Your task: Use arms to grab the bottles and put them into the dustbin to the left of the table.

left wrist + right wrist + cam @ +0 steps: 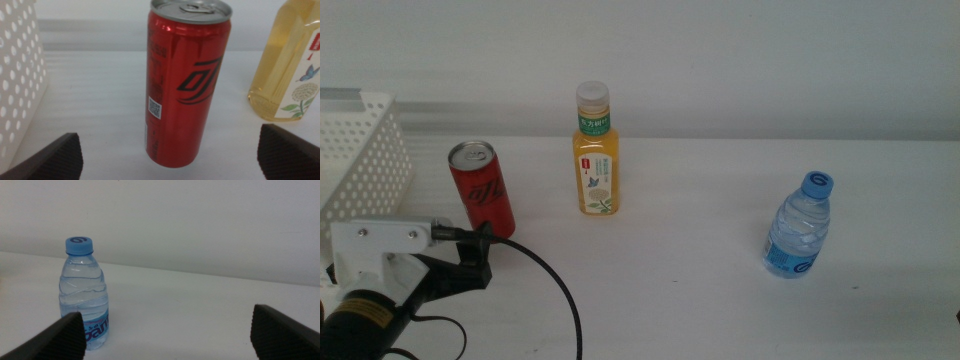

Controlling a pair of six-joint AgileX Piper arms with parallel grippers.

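Note:
I need to next close my left gripper around the middle of the red soda can (484, 194) (181, 89), level with the black letters on the can.
A slim red soda can (480, 190) stands upright on the white table (700, 290), just right of the dustbin (360, 160), a white perforated basket. My left gripper (478, 245) is close in front of the can and open. In the left wrist view the can (187, 85) stands centred between the two spread jaws, with neither touching it. The yellow juice bottle (595, 160) stands mid-table and the small water bottle (798, 228) at the right. My right gripper (167, 317) is open, and the water bottle (84, 297) stands ahead of it, off toward one jaw.
The left arm's white mount and black cable (560, 300) lie across the table's front left. The dustbin wall (17, 75) is close beside the can, and the juice bottle (290, 70) stands on the can's other side. A pale wall runs behind the table.

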